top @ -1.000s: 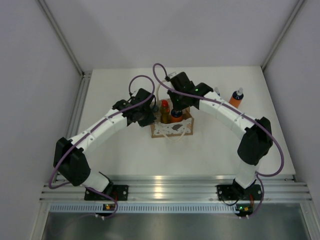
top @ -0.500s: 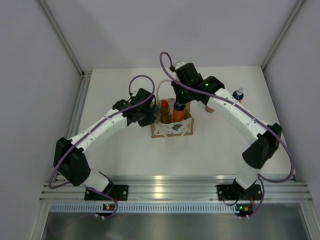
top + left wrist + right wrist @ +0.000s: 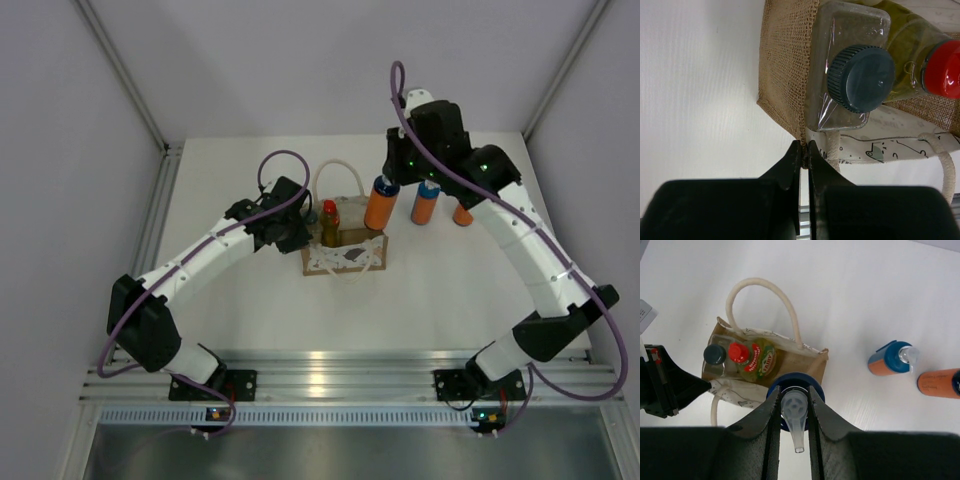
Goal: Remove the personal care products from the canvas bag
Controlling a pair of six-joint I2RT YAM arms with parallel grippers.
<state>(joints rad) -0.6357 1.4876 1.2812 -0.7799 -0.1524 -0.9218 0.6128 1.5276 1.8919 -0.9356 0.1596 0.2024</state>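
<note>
My right gripper is to put the orange bottle down on the table just before the gap (image 3: 447, 232) (image 3: 901, 392) between the other orange bottles.
The tan canvas bag (image 3: 345, 252) stands mid-table and holds the clear bottle with dark grey cap (image 3: 860, 77) and the yellow bottle with red cap (image 3: 756, 360). My left gripper (image 3: 804, 148) is shut on the bag's left front corner edge (image 3: 801, 135). My right gripper (image 3: 793, 405) is shut on the clear nozzle of an orange bottle with blue cap (image 3: 379, 205), held in the air above the bag's right end. Two more orange bottles stand on the table to the right, both upright (image 3: 424, 205), one (image 3: 462, 214) partly hidden by my right arm.
The bag's cream rope handles (image 3: 762, 285) loop up over the opening and out at the front. White walls close in the table at left, right and back. An aluminium rail (image 3: 340, 385) runs along the near edge.
My right gripper has lifted the orange bottle up out of the bag and carried it to the right. The left gripper has held still on the bag.
</note>
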